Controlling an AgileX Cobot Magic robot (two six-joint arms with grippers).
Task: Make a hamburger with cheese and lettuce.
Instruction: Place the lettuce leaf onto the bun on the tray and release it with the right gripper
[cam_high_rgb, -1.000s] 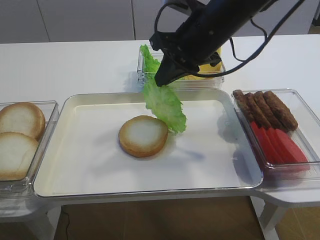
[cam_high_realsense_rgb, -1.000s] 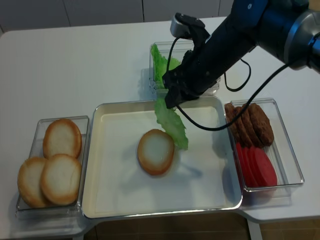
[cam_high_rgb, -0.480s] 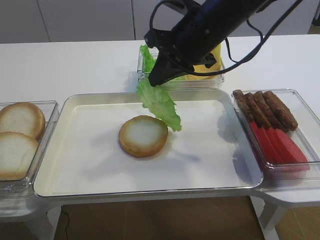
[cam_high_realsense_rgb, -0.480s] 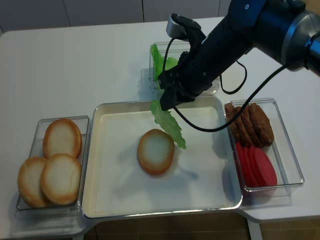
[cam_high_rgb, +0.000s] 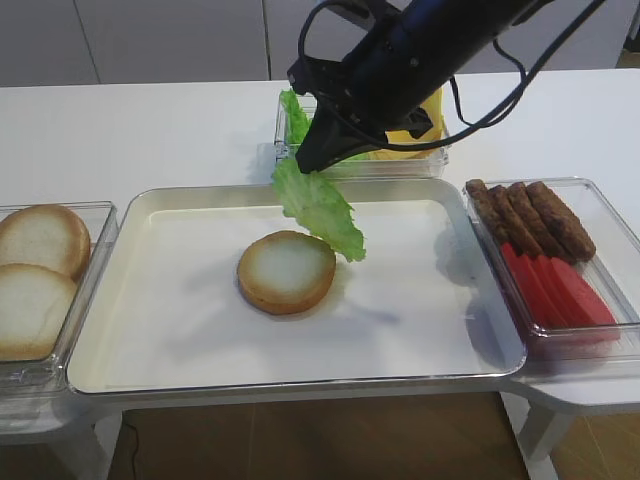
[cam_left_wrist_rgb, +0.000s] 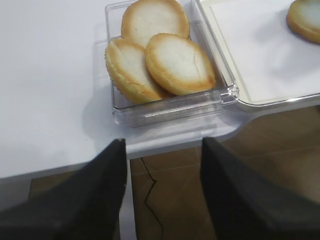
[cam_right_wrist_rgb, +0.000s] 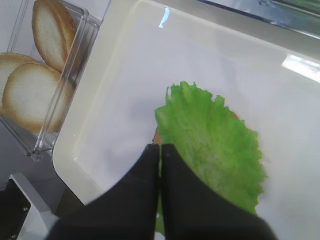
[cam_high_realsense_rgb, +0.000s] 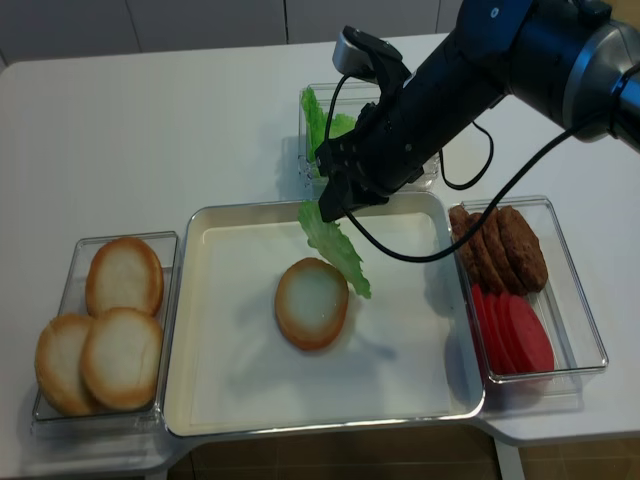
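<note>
My right gripper is to let go of the lettuce leaf on the cut side of the bun half (cam_high_realsense_rgb: 310, 309) (cam_right_wrist_rgb: 200, 150) in the white tray.
A bun half (cam_high_rgb: 287, 271) lies cut face up in the middle of the white tray (cam_high_rgb: 180, 330); it also shows in the realsense view (cam_high_realsense_rgb: 312, 303). My right gripper (cam_high_rgb: 305, 160) is shut on the top edge of a green lettuce leaf (cam_high_rgb: 318, 208), which hangs above the tray just right of and behind the bun. In the right wrist view the shut gripper (cam_right_wrist_rgb: 160, 146) pinches the lettuce (cam_right_wrist_rgb: 212, 140), which hides most of the bun. The yellow cheese (cam_high_rgb: 418, 125) lies in the back container, mostly behind my arm. My left gripper (cam_left_wrist_rgb: 162, 145) is open and empty, off the table's left front edge.
A clear box with several bun halves (cam_high_realsense_rgb: 105, 325) stands left of the tray. A clear box with brown patties (cam_high_rgb: 530, 215) and red slices (cam_high_rgb: 558, 290) stands at the right. More lettuce (cam_high_rgb: 293, 115) sits in the back container.
My right gripper has carried the lettuce a little left and down, nearer the bun. The left arm has not moved.
</note>
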